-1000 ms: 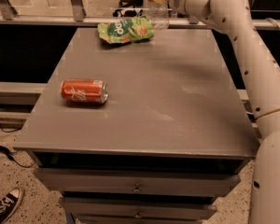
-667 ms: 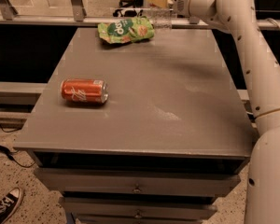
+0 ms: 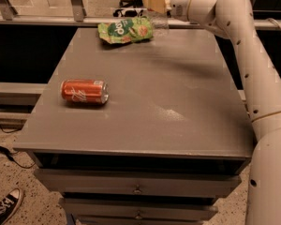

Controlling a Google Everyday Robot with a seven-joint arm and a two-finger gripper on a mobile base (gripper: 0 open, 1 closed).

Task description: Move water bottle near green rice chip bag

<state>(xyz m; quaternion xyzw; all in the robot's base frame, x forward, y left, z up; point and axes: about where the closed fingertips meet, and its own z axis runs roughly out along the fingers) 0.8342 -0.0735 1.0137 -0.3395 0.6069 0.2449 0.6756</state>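
Note:
My gripper is going to set the water bottle down on the grey table (image 3: pixel 163 45) next to the green rice chip bag.
The green rice chip bag (image 3: pixel 125 31) lies wrinkled at the far edge of the grey table (image 3: pixel 145 102), left of centre. The water bottle (image 3: pixel 160 25) is clear and hard to make out; it hangs in my gripper just right of the bag. My gripper (image 3: pixel 154 3) is at the far edge, holding the bottle, reaching in from the right on the white arm (image 3: pixel 234 27). The bottle's cap is hidden behind the gripper.
An orange soda can (image 3: pixel 84 91) lies on its side at the table's left middle. A rail and dark gap run behind the table. Drawers sit under the front edge (image 3: pixel 138 190). A shoe (image 3: pixel 4 207) is on the floor at lower left.
The gripper has moved slightly left and lower, holding the bottle beside the bag. The bag and can have not moved.

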